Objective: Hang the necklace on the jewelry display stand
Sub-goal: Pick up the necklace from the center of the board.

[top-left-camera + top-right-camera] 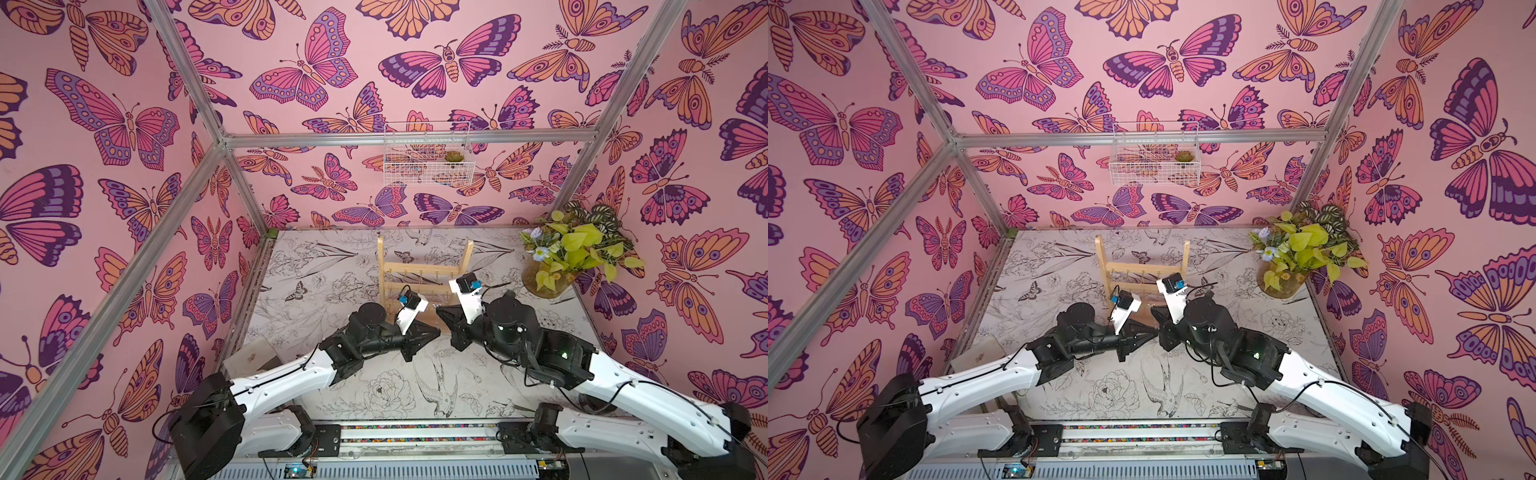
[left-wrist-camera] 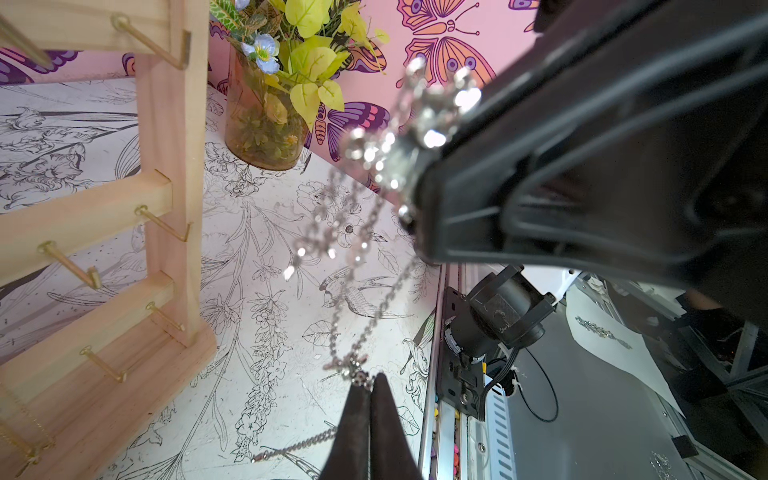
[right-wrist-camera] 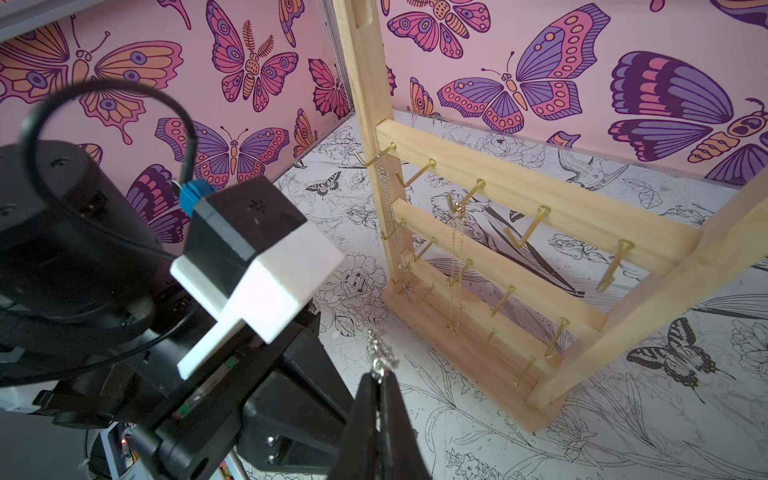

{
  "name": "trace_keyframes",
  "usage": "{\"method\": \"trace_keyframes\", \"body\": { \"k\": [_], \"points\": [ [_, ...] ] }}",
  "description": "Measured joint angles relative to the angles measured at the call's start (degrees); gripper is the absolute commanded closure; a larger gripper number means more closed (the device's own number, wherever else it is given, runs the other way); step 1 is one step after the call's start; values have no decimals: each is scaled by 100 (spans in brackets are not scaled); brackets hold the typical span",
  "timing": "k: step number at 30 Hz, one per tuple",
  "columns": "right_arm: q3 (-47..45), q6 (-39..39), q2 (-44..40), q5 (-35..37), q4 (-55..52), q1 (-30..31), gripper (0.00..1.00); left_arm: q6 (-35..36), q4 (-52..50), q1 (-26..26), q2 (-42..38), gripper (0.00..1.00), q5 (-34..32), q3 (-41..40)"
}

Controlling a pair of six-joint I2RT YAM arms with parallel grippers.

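Observation:
The necklace is bunched in a clump at my right gripper's fingers, so next my right gripper lets go and grabs the necklace's chain point(image 2: 349, 364) beside my left gripper.
The necklace point(image 2: 362, 316) I see is a silver link chain with sparkling stones, strung in the air between my two grippers; it also shows as a short piece of chain point(image 3: 380, 351) in the right wrist view. My left gripper point(image 2: 371, 380) is shut on one part of it, with a loose end trailing below. My right gripper point(image 3: 380, 376) is shut on another part near the stones. The two meet tip to tip, left gripper point(image 1: 438, 332) and right gripper point(image 1: 437, 308), just in front of the jewelry display stand point(image 1: 424, 266), a pale wooden rack with gold hooks point(image 3: 498, 208).
One silver chain and one thread-thin gold chain point(image 3: 456, 257) hang from the stand's hooks on its left half. A vase of leaves and flowers point(image 1: 544, 282) stands at the back right. A white wire basket point(image 1: 428, 153) hangs on the back wall. A pale flat card point(image 1: 253, 357) lies at the left edge.

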Motion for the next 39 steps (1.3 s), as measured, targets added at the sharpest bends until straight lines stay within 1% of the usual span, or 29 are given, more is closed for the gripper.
{"method": "trace_keyframes", "body": {
  "k": [3, 5, 7, 8, 10, 12, 17, 21, 24, 27, 30, 34, 39],
  "points": [
    [7, 0, 0, 2, -7, 0, 95, -9, 17, 0, 0, 100, 9, 0],
    [46, 0, 9, 7, -48, -4, 90, -35, 26, 2, 0, 100, 31, 0],
    [118, 0, 52, 4, -85, -17, 89, -90, 85, 2, -4, 100, 57, -13],
    [149, 0, 81, 4, -103, -26, 86, -118, 122, 2, -17, 100, 74, -28],
    [199, -4, 160, -15, -133, -48, 75, -221, 170, 2, -83, 100, 116, -63],
    [240, 13, 238, -57, -175, -50, 70, -345, 260, 2, -155, 100, 142, -87],
    [302, 26, 354, -129, -350, -50, 67, -686, 505, 68, -387, 100, 155, -131],
    [302, 26, 221, -122, -503, -98, 64, -1003, 531, 254, -463, 100, 199, -129],
    [302, 26, -11, -186, -560, -348, 64, -1241, 529, 407, -459, 100, 269, -129],
    [302, 24, -175, -352, -562, -570, 71, -1410, 529, 496, -461, 100, 328, -129],
    [295, 20, -181, -680, -540, -597, 76, -1565, 509, 573, -503, 100, 345, -129],
    [177, 20, -118, -1193, -343, -597, 76, -1700, 369, 708, -728, 100, 343, -120],
    [-92, 26, -31, -1705, -24, -597, 76, -1781, 151, 754, -1104, 100, 341, 20]
  ]
}}
